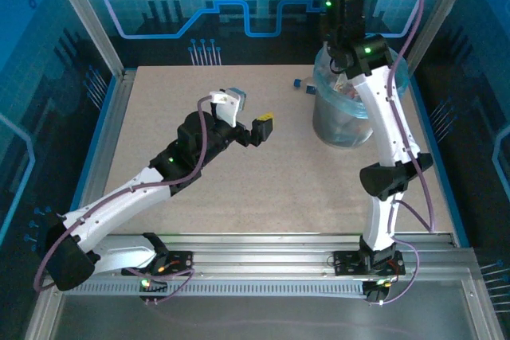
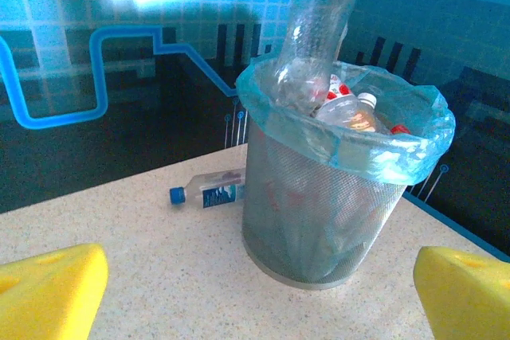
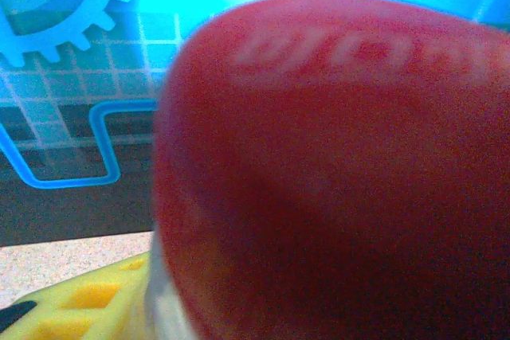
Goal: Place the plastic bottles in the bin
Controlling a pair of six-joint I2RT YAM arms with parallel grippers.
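Observation:
The robot's right gripper needs to release the clear plastic bottle, now bottom end down among several other bottles, inside the bin's far rim (image 1: 336, 55), toward the lying blue-capped bottle.
My right gripper (image 1: 341, 44) hangs over the bin (image 1: 341, 121), shut on a clear plastic bottle (image 2: 309, 45) with a red label. This bottle is bottom end down, its lower end inside the bin's rim among several other bottles (image 2: 351, 111). In the right wrist view the red label (image 3: 335, 173) is blurred and very close, next to one yellow finger (image 3: 80, 308). Another bottle (image 2: 209, 189), with a blue cap and blue label, lies on the table just left of the bin (image 2: 319, 197). My left gripper (image 1: 260, 128) is open and holds nothing, mid-table, facing the bin.
The bin's light-blue bag (image 2: 374, 153) folds over the mesh rim. The lying bottle (image 1: 303, 84) rests near the table's far edge. Metal frame rails (image 1: 119, 117) border the speckled tabletop (image 1: 263, 189), with open surface between my left gripper and the bin.

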